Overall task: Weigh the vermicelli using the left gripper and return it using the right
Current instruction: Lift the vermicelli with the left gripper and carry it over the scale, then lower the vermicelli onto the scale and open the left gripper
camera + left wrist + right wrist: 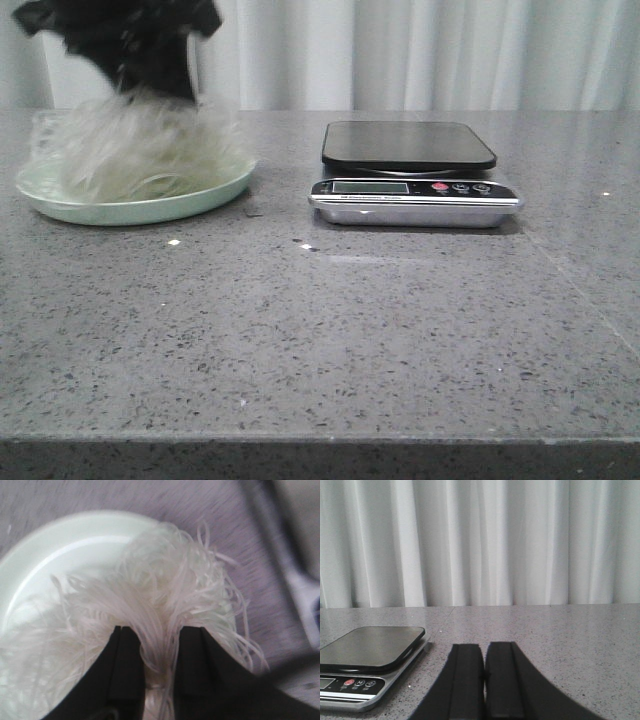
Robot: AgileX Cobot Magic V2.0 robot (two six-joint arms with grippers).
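Next, my left gripper lets go of the vermicelli on the middle of the scale's silver-grey top [405, 138].
The vermicelli [130, 150] is a fluffy whitish tangle on the pale green plate [200, 200] at the far left of the table. My left gripper [135, 95] comes down from above and is shut on a bunch of its strands; in the left wrist view the strands [165, 595] are pinched between the two black fingers [127, 665] over the plate [55, 550]. The scale [410, 170], silver-grey-topped with a silver base, stands mid-table and is bare. My right gripper [484, 680] is shut and empty, low over the table to the right of the scale [367, 650]; the front view does not show it.
A white curtain [420, 50] hangs behind the table. Small white crumbs [174, 242] lie on the grey speckled table in front of the plate. The table's front edge [320, 438] runs along the bottom.
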